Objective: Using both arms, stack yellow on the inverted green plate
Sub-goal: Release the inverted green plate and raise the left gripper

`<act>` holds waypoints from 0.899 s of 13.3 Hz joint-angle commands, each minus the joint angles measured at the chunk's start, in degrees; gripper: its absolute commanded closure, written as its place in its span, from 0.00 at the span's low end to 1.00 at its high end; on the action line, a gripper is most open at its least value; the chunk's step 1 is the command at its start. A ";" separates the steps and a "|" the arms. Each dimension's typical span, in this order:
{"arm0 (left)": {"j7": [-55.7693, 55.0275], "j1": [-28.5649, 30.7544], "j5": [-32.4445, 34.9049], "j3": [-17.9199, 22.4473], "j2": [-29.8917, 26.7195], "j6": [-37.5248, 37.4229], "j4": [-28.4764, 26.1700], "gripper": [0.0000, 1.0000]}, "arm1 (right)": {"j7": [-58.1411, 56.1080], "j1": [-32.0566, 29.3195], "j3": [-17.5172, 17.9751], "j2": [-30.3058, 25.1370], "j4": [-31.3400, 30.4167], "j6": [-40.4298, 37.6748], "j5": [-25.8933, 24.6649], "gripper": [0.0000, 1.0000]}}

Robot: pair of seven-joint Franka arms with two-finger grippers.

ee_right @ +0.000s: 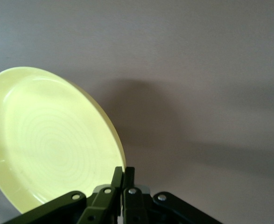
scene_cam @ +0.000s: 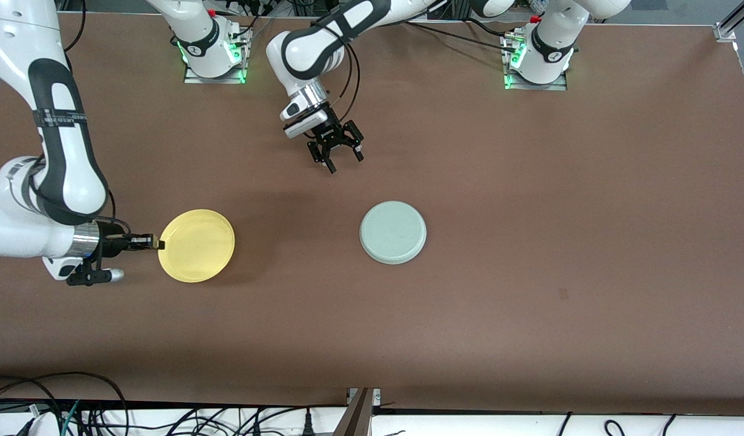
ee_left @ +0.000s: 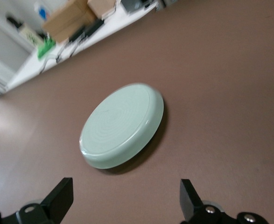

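I need to let go of the yellow plate with my right gripper on the green plate's open side, once that plate (scene_cam: 394,221) has been turned right side up, a little toward the arm bases.
The yellow plate (scene_cam: 196,245) is toward the right arm's end of the table, right side up. My right gripper (scene_cam: 157,243) is shut on its rim at the edge nearest that arm. In the right wrist view the fingers (ee_right: 123,170) pinch the rim of the yellow plate (ee_right: 48,140), which is tilted and casts a shadow on the table. The green plate (scene_cam: 393,232) lies upside down, base up, near the table's middle. My left gripper (scene_cam: 346,160) hangs open and empty over bare table beside the green plate. The left wrist view shows the green plate (ee_left: 122,126) ahead of the open gripper (ee_left: 126,186).
The brown table (scene_cam: 529,272) carries only the two plates. The arm bases (scene_cam: 214,54) stand along its edge farthest from the front camera. Cables (scene_cam: 75,406) and a white ledge run below the table's near edge.
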 commanded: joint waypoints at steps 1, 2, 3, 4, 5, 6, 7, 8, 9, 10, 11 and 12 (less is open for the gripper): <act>2.57 10.24 -14.94 -1.30 -1.69 4.76 4.18 0.00 | 1.24 0.18 0.55 -1.19 1.22 -2.69 1.26 1.00; 7.46 13.93 -20.13 -1.30 -2.91 6.17 4.54 0.00 | 3.25 1.23 1.07 -1.45 1.13 -2.78 1.26 1.00; 15.08 18.49 -25.58 -1.22 -4.49 6.53 4.98 0.00 | 5.62 2.02 1.42 -1.46 1.13 -2.78 1.17 1.00; 21.77 22.63 -30.51 -1.22 -6.07 6.45 5.33 0.00 | 7.39 3.16 2.03 -1.46 1.13 -2.78 1.26 1.00; 26.88 26.59 -34.30 -1.22 -7.92 6.19 5.24 0.00 | 8.45 3.69 3.26 -1.46 1.04 -2.78 1.26 1.00; 30.68 29.58 -36.95 -1.22 -9.59 5.84 5.24 0.00 | 10.29 4.57 5.01 -1.37 0.96 -2.70 1.34 1.00; 33.76 32.05 -38.28 -1.13 -11.17 5.48 5.16 0.00 | 13.35 6.14 5.64 -1.11 0.61 -2.17 1.43 1.00; 37.79 33.99 -38.29 -1.04 -12.66 4.00 5.16 0.00 | 16.51 8.77 5.73 -0.84 0.52 -1.56 1.43 1.00; 42.97 36.01 -38.47 -1.13 -13.20 2.33 5.24 0.00 | 20.37 11.75 5.73 -0.67 0.43 0.36 1.52 1.00; 47.63 38.29 -38.47 -1.13 -15.30 1.27 5.24 0.00 | 25.20 14.92 5.73 -0.40 -0.09 3.51 1.52 1.00; 51.24 40.66 -38.90 -1.13 -17.75 -1.52 5.16 0.00 | 29.33 17.82 5.73 0.29 -0.45 6.59 1.52 1.00; 55.20 42.78 -41.00 -1.22 -20.39 -5.55 5.24 0.00 | 33.47 21.15 5.73 0.91 -0.62 9.23 1.52 1.00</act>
